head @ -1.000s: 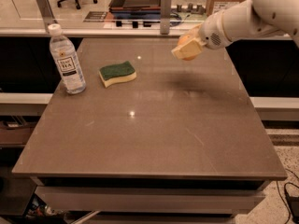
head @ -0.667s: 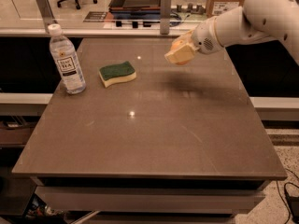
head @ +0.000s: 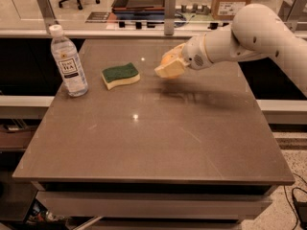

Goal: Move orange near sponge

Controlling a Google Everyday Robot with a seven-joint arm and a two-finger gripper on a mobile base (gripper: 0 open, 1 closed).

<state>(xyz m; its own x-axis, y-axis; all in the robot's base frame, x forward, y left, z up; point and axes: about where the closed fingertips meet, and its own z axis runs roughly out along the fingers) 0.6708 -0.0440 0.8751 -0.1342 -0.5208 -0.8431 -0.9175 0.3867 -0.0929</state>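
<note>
The robot's gripper will release the orange on the table (head: 141, 78), against the end of the sponge that faces away from the water bottle. The orange is now held above the table.
The sponge (head: 121, 75), dark green on top over pale yellow foam, lies on the brown table (head: 153, 133) at the back left. My gripper (head: 170, 67) hovers above the table just right of the sponge, reaching in from the right on the white arm. It is shut on the orange (head: 169, 59), of which only a small orange patch shows between the pale fingers. A gap of bare table separates the gripper from the sponge.
A clear water bottle (head: 69, 62) with a white cap stands upright left of the sponge near the table's left edge. A counter with a metal post (head: 169, 12) and boxes runs behind the table. The white arm (head: 249, 35) spans the back right.
The gripper with the orange has moved left and slightly down, from the table's back right toward the sponge. Sponge and bottle have not moved.
</note>
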